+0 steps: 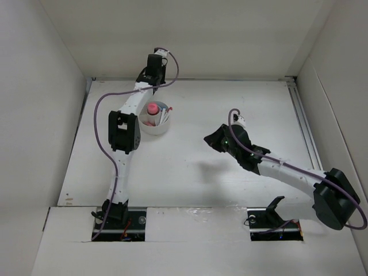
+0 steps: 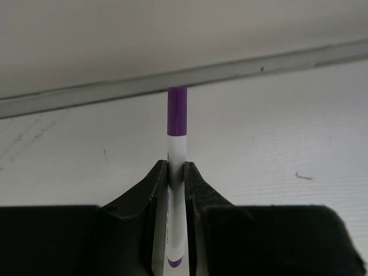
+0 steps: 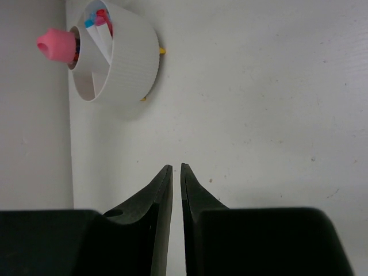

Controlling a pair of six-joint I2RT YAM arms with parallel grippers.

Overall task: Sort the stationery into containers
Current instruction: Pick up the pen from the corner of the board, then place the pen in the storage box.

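Next, my left gripper drops the purple-capped pen among the pens in the round white cup [image 1: 165,114], by the pink cylinder.
My left gripper [image 2: 176,165] is shut on a thin white pen [image 2: 177,138] with a purple cap, which sticks out past the fingertips. In the top view this gripper [image 1: 156,64] is raised near the back wall, beyond the round white cup [image 1: 155,123]. The cup holds a pink cylinder [image 1: 152,108] and several pens [image 1: 165,115]. My right gripper [image 1: 210,140] hovers right of the cup, shut and empty. In the right wrist view its fingers [image 3: 176,168] point at bare table, with the cup [image 3: 123,66], the pink cylinder [image 3: 56,45] and red and blue pen caps [image 3: 98,20] at upper left.
White walls enclose the table on three sides. A metal rail [image 1: 305,126] runs along the right edge and a seam [image 2: 184,77] along the back. Two small yellow bits [image 3: 163,50] show at the cup's base.
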